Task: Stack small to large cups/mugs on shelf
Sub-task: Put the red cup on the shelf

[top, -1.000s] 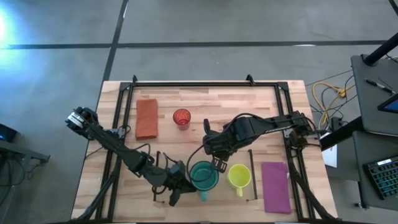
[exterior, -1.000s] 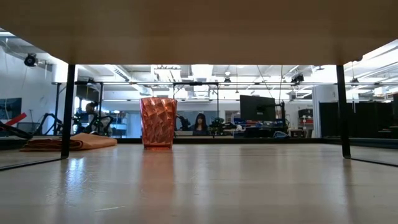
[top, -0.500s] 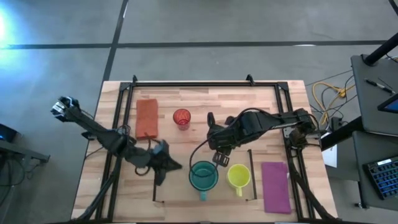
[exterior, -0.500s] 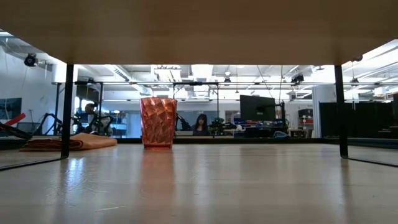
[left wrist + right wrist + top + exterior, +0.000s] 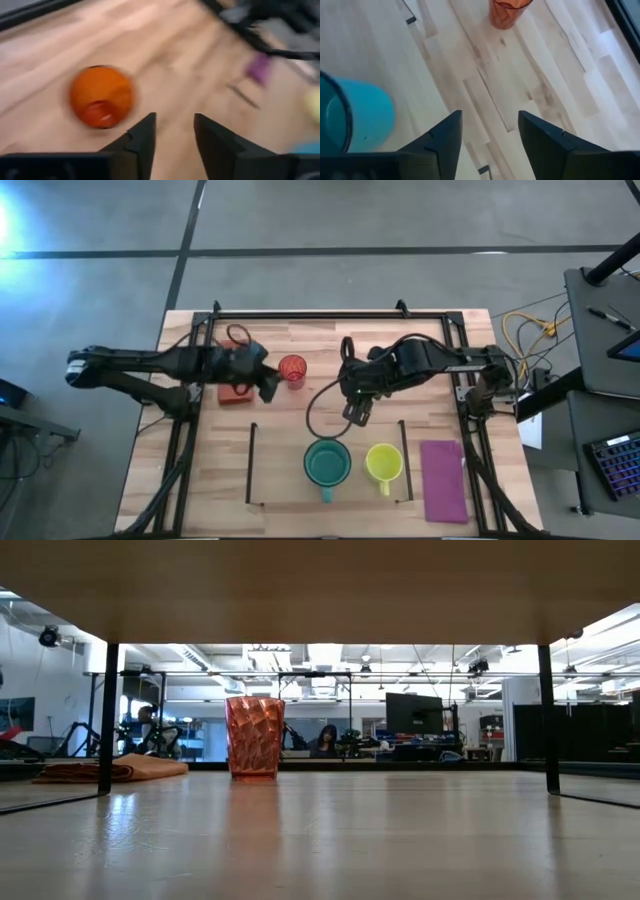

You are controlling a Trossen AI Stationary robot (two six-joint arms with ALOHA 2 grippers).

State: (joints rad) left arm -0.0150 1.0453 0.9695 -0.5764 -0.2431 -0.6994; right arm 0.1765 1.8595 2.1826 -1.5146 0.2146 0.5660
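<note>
Next, my left gripper closes its fingers on the red cup's rim (image 5: 280, 366) (image 5: 101, 127), on the side that is facing toward the orange cloth.
The small red cup (image 5: 292, 369) stands upright on the bare wood at the far middle-left; it also shows in the low view (image 5: 253, 736) and both wrist views (image 5: 101, 96) (image 5: 509, 10). The teal mug (image 5: 327, 463) and the yellow mug (image 5: 384, 463) stand side by side on top of the low wooden shelf near the front edge. My left gripper (image 5: 268, 383) is open and empty just left of the red cup (image 5: 174, 130). My right gripper (image 5: 357, 412) is open and empty (image 5: 487, 125), hovering on the far side of the teal mug (image 5: 350, 125).
An orange cloth (image 5: 235, 380) lies at the far left, partly under my left arm, and shows in the low view (image 5: 110, 770). A purple cloth (image 5: 444, 480) lies at the near right. A black frame (image 5: 330, 313) borders the table. A person shows far off in the room (image 5: 325, 740).
My left gripper has swung from beside the teal mug at the near edge toward the far edge, ending just left of the red cup. My right gripper has drawn back from the teal mug toward the far edge. The mugs and the cup have stayed put.
</note>
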